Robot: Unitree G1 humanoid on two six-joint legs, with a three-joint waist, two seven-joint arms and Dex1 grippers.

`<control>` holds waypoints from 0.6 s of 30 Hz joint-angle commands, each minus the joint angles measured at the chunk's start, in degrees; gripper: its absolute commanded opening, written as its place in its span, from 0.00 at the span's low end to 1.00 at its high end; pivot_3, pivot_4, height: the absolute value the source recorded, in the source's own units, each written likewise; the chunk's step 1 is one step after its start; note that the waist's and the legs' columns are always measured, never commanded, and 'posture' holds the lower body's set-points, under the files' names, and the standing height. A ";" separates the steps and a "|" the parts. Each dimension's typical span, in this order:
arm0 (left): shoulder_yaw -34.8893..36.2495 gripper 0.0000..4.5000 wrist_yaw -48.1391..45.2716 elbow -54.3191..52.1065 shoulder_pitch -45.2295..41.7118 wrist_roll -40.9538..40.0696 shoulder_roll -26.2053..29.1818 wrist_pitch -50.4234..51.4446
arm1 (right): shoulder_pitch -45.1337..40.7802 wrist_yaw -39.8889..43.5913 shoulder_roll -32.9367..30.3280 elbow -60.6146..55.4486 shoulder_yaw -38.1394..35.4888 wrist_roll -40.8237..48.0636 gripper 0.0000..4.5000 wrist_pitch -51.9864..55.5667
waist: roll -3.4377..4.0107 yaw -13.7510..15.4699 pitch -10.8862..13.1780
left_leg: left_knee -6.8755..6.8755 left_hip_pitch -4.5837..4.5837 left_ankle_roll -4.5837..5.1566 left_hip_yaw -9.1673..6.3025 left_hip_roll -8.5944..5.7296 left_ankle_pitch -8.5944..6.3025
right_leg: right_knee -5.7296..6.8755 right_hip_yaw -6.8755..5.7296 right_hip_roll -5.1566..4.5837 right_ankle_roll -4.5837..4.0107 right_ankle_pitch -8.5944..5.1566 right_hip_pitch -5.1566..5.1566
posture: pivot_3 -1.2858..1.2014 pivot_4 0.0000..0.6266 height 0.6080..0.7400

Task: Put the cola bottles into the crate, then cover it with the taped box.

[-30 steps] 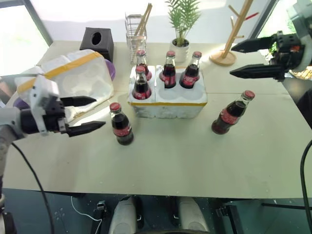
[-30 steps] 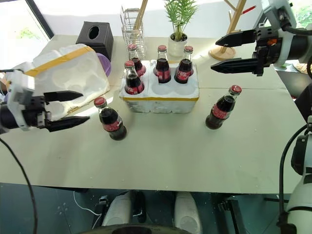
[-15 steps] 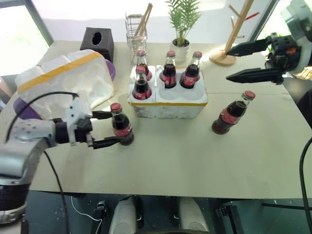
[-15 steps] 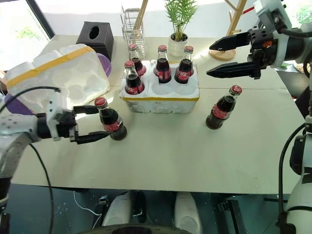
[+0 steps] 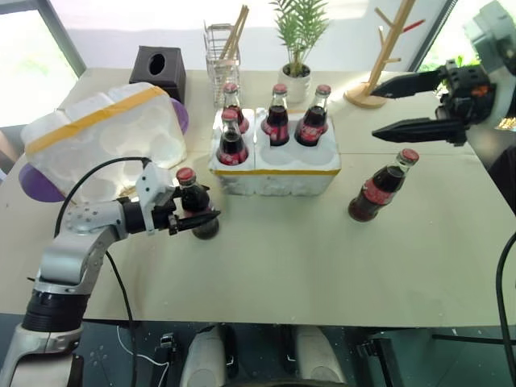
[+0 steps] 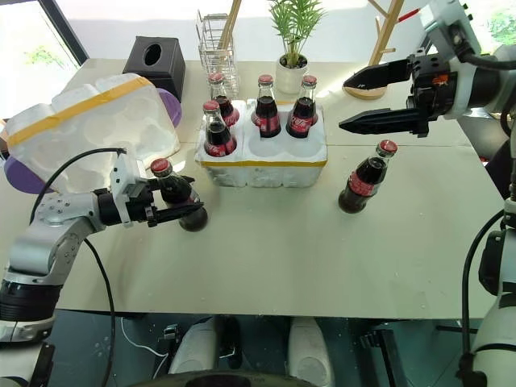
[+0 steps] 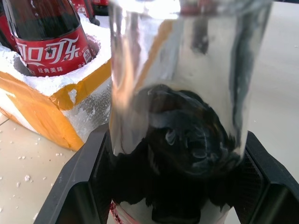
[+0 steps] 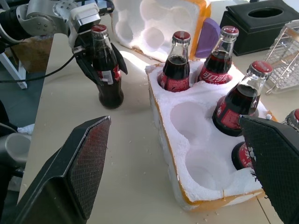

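My left gripper is going to release the cola bottle in the empty front middle hole of the crate (image 5: 276, 151). The bottle now stands on the table beside the crate.
Several cola bottles (image 5: 276, 117) stand in the wells of the crate (image 5: 278, 171), a low white block with a yellow band; its two front wells on the right (image 8: 192, 117) hold nothing. Left of the crate, another cola bottle (image 5: 193, 211) stands on the table. My left gripper (image 5: 205, 211) is shut on its neck, above the label, one black finger (image 7: 84, 186) pressed to each side. A further cola bottle (image 5: 375, 189) stands right of the crate. My right gripper (image 5: 377, 110) hovers open above it. The taped box (image 5: 105, 137) lies at the far left, hollows up.
Along the table's back edge stand a black tissue box (image 5: 157, 68), a wire rack with sticks (image 5: 224, 48), a potted plant (image 5: 297, 76) and a wooden mug tree (image 5: 375, 89). A purple object (image 5: 36, 181) lies under the taped box.
My left gripper has moved right and down to the loose bottle left of the crate and closed on it. The right gripper has stayed almost where it was.
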 commanded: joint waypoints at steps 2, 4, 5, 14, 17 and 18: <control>3.97 0.57 -2.31 -9.33 -1.47 -13.05 3.12 11.09 | -0.01 -1.09 -0.93 -1.62 -2.87 0.85 1.00 -0.54 | -0.01 -0.03 0.02 | 0.00 -0.02 0.01 -0.02 0.02 -0.01 | 0.00 0.00 0.01 0.00 0.00 -0.02 | 0.52 0.24 1.00; 5.14 0.57 0.77 -10.72 -5.93 -18.14 1.61 15.04 | 0.21 -1.37 -0.90 -1.50 -3.11 0.75 1.00 -0.74 | -0.03 0.33 0.04 | 0.00 -0.02 0.02 -0.05 0.01 -0.01 | -0.01 0.01 -0.02 0.00 0.00 -0.02 | 0.52 0.24 1.00; 5.17 0.57 3.58 -10.49 -9.24 -19.16 -0.25 15.93 | 0.28 -1.65 -0.84 -1.44 -3.27 0.74 1.00 -0.75 | -0.07 0.64 0.06 | 0.00 -0.05 0.02 -0.05 -0.01 -0.01 | -0.01 0.00 -0.01 0.00 0.00 0.00 | 0.52 0.24 1.00; -0.95 0.57 20.62 -4.22 -27.54 -11.76 -16.61 12.73 | 2.39 -3.64 -0.93 -3.53 -4.82 2.09 1.00 0.21 | -0.07 1.58 0.05 | 0.44 -0.06 0.14 -0.15 -0.07 -0.07 | 0.00 -0.01 0.06 0.06 0.03 0.24 | 0.52 0.24 1.00; -3.56 0.57 21.79 -3.98 -28.99 -9.88 -19.54 12.62 | 3.27 -4.35 -1.08 -4.24 -5.45 2.54 1.00 0.52 | -0.07 1.47 0.05 | 0.46 -0.07 0.18 -0.14 -0.07 -0.10 | 0.00 -0.01 0.07 0.08 0.04 0.22 | 0.52 0.24 1.00; -4.93 0.57 23.49 -3.52 -29.41 -8.08 -20.70 12.61 | 3.53 -4.58 -1.13 -4.46 -5.69 2.69 1.00 0.68 | -0.07 1.44 0.05 | 0.46 -0.08 0.18 -0.13 -0.06 -0.10 | 0.00 -0.01 0.07 0.08 0.04 0.21 | 0.52 0.24 1.00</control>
